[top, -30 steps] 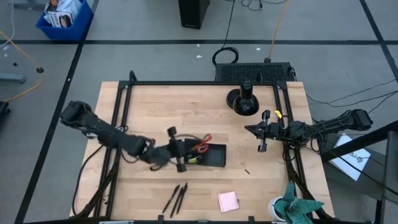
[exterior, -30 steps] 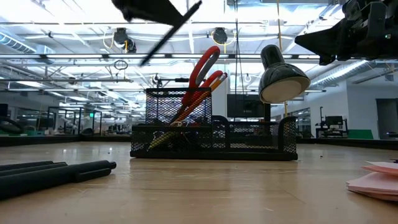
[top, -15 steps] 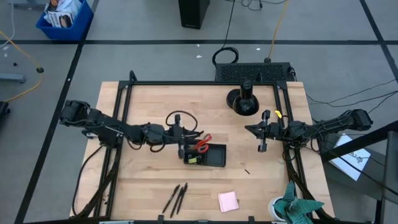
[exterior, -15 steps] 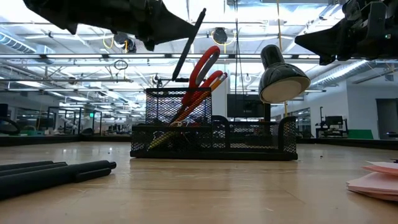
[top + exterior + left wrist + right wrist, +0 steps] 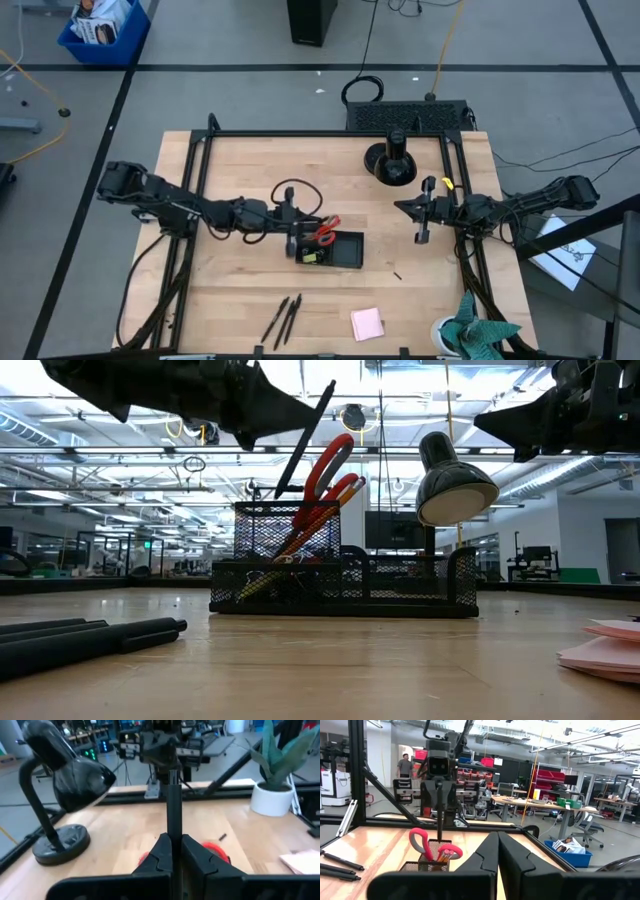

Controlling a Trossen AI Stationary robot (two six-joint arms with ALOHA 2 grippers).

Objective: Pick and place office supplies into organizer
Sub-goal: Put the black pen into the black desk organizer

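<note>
Next, my left gripper drops the dark pen in the tall mesh cup (image 5: 310, 242) next to the red-handled scissors. The pen now slants down toward that cup.
My left gripper (image 5: 292, 243) hovers over the left end of the organizer (image 5: 337, 250), shut on a dark pen (image 5: 303, 438) that slants down toward the tall mesh cup (image 5: 285, 530). Red-handled scissors (image 5: 327, 468) and orange pencils (image 5: 335, 493) stand in that cup. Loose dark pens (image 5: 283, 318) and the pink sticky-note pad (image 5: 367, 323) lie flat near the table's near edge. A small dark clip (image 5: 397, 275) lies right of the organizer. My right gripper (image 5: 421, 225) waits shut above the table's right side. My left gripper pinches the pen's shaft (image 5: 173, 832) between its two fingers (image 5: 160, 854), coming from the table's left and slanting down. The pen is lifted clear and tilted steeply. Its lower tip (image 5: 277, 492) hangs just above the cup's rim.
A black desk lamp (image 5: 390, 160) stands on its round base at the far right of the table; its head (image 5: 455, 485) shows behind the organizer. A potted plant with teal leaves (image 5: 478, 335) sits at the near right corner. Bare wood lies between the organizer and the loose pens.
My left gripper has swung from the near-left of the organizer toward its left end, the arm straightening. The held pen has tipped from a shallow slant to a steep one, and its lower tip has come over the mesh cup.
</note>
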